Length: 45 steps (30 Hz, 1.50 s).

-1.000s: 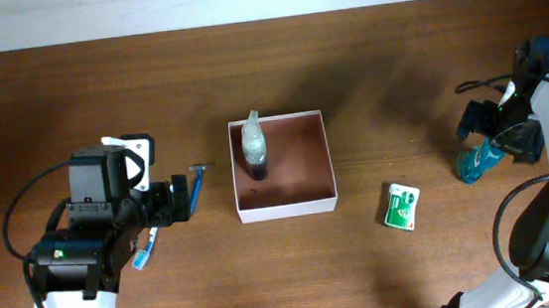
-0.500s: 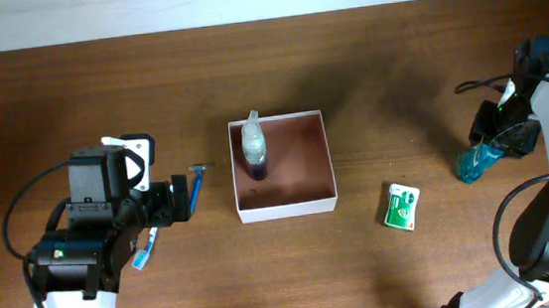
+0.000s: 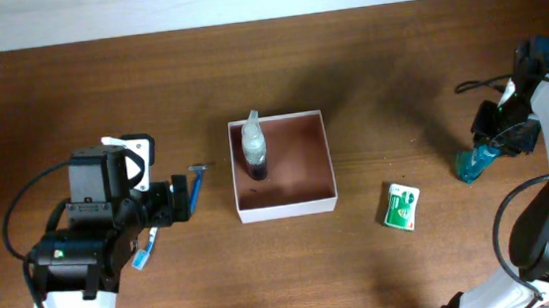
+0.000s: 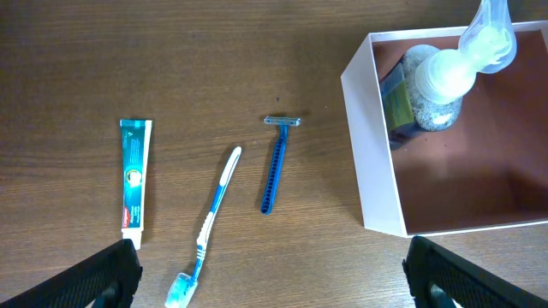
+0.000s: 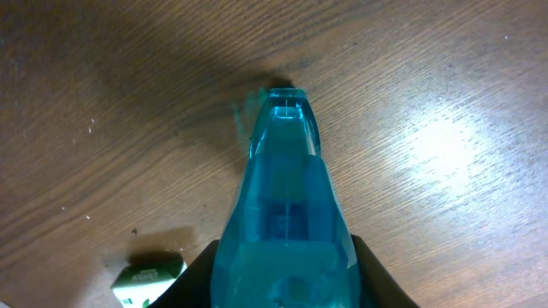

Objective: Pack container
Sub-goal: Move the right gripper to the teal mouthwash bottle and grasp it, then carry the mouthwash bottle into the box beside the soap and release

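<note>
Next, I set the teal bottle in the container (image 3: 290,154) beside the clear pump bottle with my right gripper.
The container (image 3: 289,210) is a square white-walled box with a reddish-brown inside at the table's middle, and its near wall (image 4: 377,171) shows in the left wrist view. A clear pump bottle (image 3: 254,148) stands in its left part (image 4: 437,81). Far right, my right gripper (image 3: 498,141) is shut on a teal see-through bottle (image 3: 473,165). That bottle (image 5: 282,197) fills the space in my right gripper (image 5: 287,274), both fingers pressed to its sides. My left gripper (image 4: 274,278) stands wide open over bare wood, left of the container, with nothing in it.
Left of the container lie a blue razor (image 4: 274,162), a blue-and-white toothbrush (image 4: 210,227) and a small toothpaste tube (image 4: 135,184). A green-and-white packet (image 3: 400,206) lies right of the container, between it and the teal bottle.
My right gripper's fingers have closed in from open onto the teal bottle. The left arm and the things on the table have not moved.
</note>
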### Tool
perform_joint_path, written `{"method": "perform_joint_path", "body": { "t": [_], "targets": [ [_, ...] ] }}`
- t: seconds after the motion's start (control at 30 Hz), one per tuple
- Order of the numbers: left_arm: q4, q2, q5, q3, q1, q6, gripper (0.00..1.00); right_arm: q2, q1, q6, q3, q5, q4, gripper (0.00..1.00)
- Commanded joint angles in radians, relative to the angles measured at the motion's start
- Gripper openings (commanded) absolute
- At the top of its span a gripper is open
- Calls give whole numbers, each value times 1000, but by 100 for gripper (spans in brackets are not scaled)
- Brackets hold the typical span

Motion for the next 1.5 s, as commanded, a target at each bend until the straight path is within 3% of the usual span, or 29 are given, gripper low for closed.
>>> {"method": "perform_joint_path", "body": {
  "t": [0.0,0.13,0.23,0.6,0.77,0.93,1.1,1.3,1.47],
  "targets": [
    [-5,1,11,22,2,-6,99,6,-3,5,-7,-2,-1,20],
    [-5,1,11,22,2,-6,99,6,-3,5,-5,-3,-12,15],
    [-4,1,11,22,2,-6,99,5,-2,5,21,-14,-37,4],
    [-5,1,11,22,2,-6,99,-111,70,3,200,-24,-176,4],
    [-5,1,11,22,2,-6,99,-196,226,-4,327,-25,-272,4],
    [-4,1,11,22,2,-6,99,-230,545,39,537,-26,-386,4],
    [-5,1,11,22,2,-6,99,-198,798,136,613,2,-369,4],
    [-4,1,11,22,2,-6,99,-75,895,225,613,27,-342,4],
    [-4,1,11,22,2,-6,99,72,896,208,612,13,-291,4]
  ]
}}
